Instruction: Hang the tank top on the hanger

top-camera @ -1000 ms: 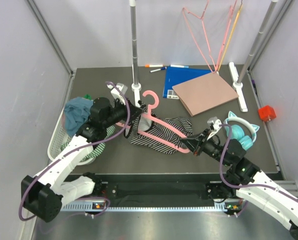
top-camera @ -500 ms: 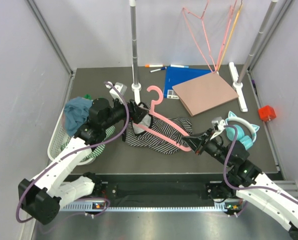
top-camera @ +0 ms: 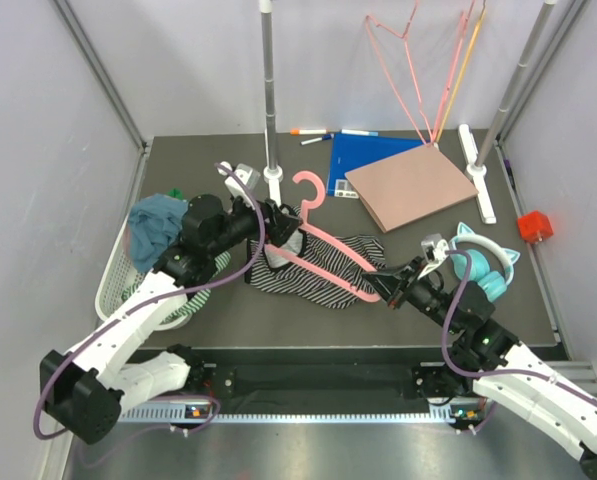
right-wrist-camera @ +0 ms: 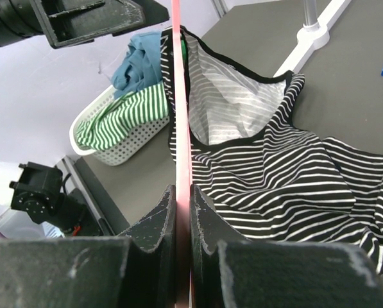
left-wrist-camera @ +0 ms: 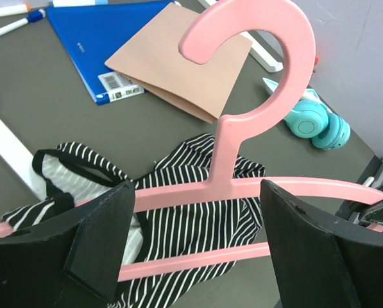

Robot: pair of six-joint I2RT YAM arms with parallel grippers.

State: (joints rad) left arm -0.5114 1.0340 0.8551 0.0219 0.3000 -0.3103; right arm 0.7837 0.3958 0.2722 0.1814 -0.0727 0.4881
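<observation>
I will first take the base of the hanger's hook (top-camera: pixel 305 212) with my left gripper, since my right gripper holds the hanger's end that must go into the tank top.
The pink hanger (top-camera: pixel 330 252) lies slanted across the striped tank top (top-camera: pixel 303 272) on the dark table, its hook (top-camera: pixel 311 190) toward the back. My right gripper (top-camera: pixel 388 288) is shut on the end of the hanger's right arm; in the right wrist view its pads (right-wrist-camera: pixel 167 212) clamp the hanger (right-wrist-camera: pixel 178 96) edge-on over the tank top (right-wrist-camera: pixel 274 173). My left gripper (top-camera: pixel 278 225) stands open at the hanger's middle, by the hook. In the left wrist view its fingers straddle the hanger (left-wrist-camera: pixel 242 128) below the hook, with the tank top (left-wrist-camera: pixel 191 221) beneath and nothing gripped.
A white basket (top-camera: pixel 118 285) at the left holds a teal cloth (top-camera: pixel 156 222) and a green-striped garment (right-wrist-camera: pixel 120 115). A blue folder (top-camera: pixel 363 160), brown board (top-camera: pixel 410 185), teal headphones (top-camera: pixel 483 265), red block (top-camera: pixel 534 226) and a pole stand (top-camera: pixel 270 100) stand behind and to the right.
My left gripper has opened and let go near the hanger's middle, by the hook. The hanger's hook has swung a little to the right, and the right gripper has kept its hold.
</observation>
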